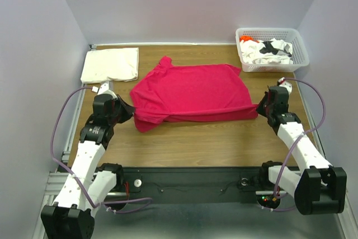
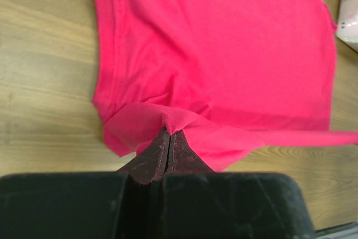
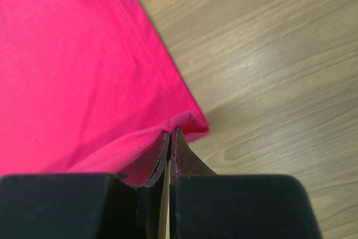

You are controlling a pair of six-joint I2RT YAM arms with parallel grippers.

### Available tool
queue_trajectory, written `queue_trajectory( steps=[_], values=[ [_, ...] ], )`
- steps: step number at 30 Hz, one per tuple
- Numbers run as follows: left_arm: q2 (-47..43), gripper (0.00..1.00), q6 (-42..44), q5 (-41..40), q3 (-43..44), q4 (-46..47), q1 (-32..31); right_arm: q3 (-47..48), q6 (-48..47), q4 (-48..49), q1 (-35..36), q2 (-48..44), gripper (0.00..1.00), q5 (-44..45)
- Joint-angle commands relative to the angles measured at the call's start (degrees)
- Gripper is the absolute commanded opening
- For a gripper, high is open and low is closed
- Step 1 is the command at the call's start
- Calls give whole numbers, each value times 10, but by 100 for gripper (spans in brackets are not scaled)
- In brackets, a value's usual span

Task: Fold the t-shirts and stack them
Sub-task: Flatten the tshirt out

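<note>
Next, my right gripper lets go of the magenta-red t-shirt's near corner on the wooden table, lined up with the basket's inner side [image 1: 244, 111].
The magenta-red t-shirt [image 1: 193, 90] lies spread on the wooden table, its near edge lifted and stretched between my grippers. My left gripper [image 1: 130, 110] is shut on the shirt's near left corner; the left wrist view shows the fabric [image 2: 224, 54] pinched at the fingertips [image 2: 169, 132]. My right gripper [image 1: 259, 106] is shut on the near right corner; the right wrist view shows the cloth [image 3: 72, 71] pinched at the tips [image 3: 170, 134]. A folded cream-white t-shirt [image 1: 110, 64] lies at the back left. White, black-print and orange t-shirts [image 1: 267, 49] sit crumpled in the basket.
The white lattice basket [image 1: 299, 54] stands at the back right corner, its edge showing in the left wrist view [image 2: 349, 20]. Bare wooden table [image 1: 201, 141] lies in front of the red shirt. Purple cables loop beside both arms.
</note>
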Motion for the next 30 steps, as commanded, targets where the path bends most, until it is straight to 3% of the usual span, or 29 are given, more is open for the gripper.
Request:
queue_trajectory(
  steps=[1, 11, 16, 17, 18, 20, 21, 22, 24, 26, 27, 30],
  values=[
    [-1, 0, -5, -35, 6, -6, 3, 9, 41, -8, -4, 11, 1, -27],
    [31, 0, 41, -125, 56, 24, 4, 79, 16, -8, -4, 63, 1, -38],
    [142, 0, 119, -211, 232, 73, 8, 256, -10, -8, -4, 171, 1, -40],
    [198, 0, 147, -227, 267, 86, 24, 338, -12, -6, -4, 193, 1, -35],
    [232, 0, 162, -223, 311, 96, 38, 382, -17, -5, -4, 213, 1, -39],
    [350, 0, 180, -208, 501, 77, 63, 485, -37, -2, -4, 278, 1, -41],
    [392, 0, 188, -208, 677, 25, 84, 583, -42, -1, -4, 296, 1, -42],
    [478, 0, 188, -208, 778, -14, 90, 626, -57, 1, -4, 326, 1, -43],
    [544, 0, 202, -181, 1011, -82, 91, 688, -83, 38, -4, 337, 1, -59],
    [504, 0, 209, -149, 953, -9, 91, 681, -104, 81, -4, 323, 1, -70],
    [476, 0, 217, -116, 854, 77, 91, 667, -113, 108, -4, 315, 1, -80],
    [374, 0, 238, -102, 672, 195, 91, 614, -148, 138, -4, 277, 1, -113]
  ],
)
